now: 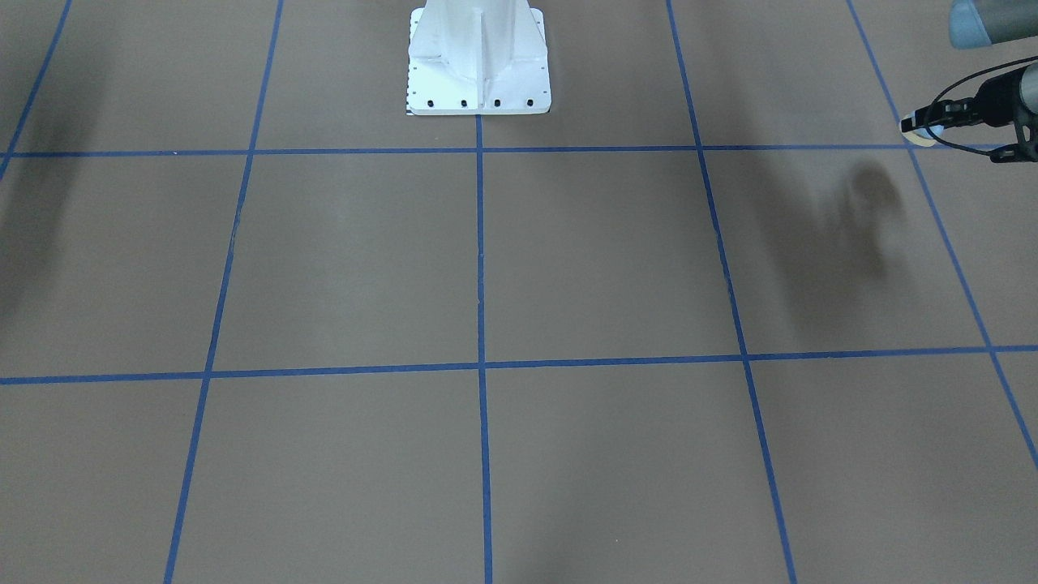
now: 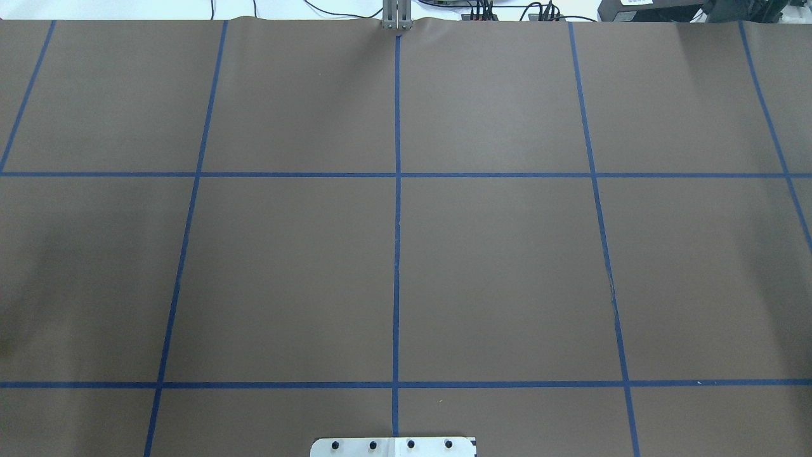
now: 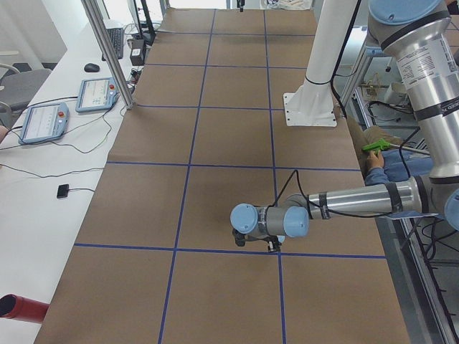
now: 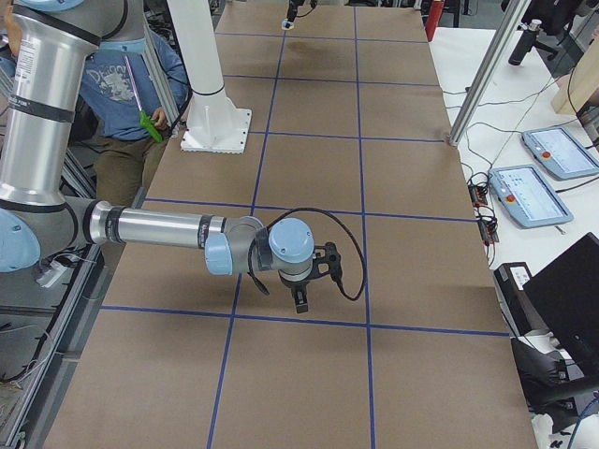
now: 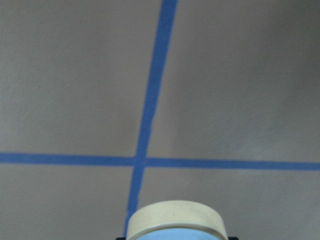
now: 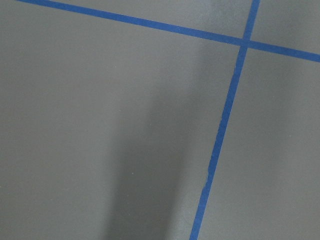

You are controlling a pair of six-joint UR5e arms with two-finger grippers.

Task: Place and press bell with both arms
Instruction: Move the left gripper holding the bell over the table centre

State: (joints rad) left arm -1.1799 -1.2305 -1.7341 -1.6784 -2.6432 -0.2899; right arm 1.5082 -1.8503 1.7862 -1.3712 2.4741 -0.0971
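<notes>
Next, my left gripper lets go of the bell on the blue tape line running straight out from the white pedestal (image 1: 477, 295), between the crossings.
The bell (image 1: 915, 131), light blue with a cream base, is held in my left gripper (image 1: 932, 128) at the table's end on my left. It hangs tilted above the brown table, with a shadow under it. In the left wrist view the bell's cream base (image 5: 174, 217) fills the bottom edge, above a crossing of blue tape lines. My right gripper (image 4: 299, 297) hangs low over the table near a tape line at the other end. It shows in the exterior right view, and it is open. Neither gripper shows in the overhead view.
The white bolted pedestal (image 1: 478, 73) stands at my edge of the table in the middle. Blue tape lines (image 2: 396, 222) divide the brown surface into squares. A seated person (image 4: 131, 84) holds a green tool beside the pedestal. Tablets (image 4: 538, 192) lie on the side bench.
</notes>
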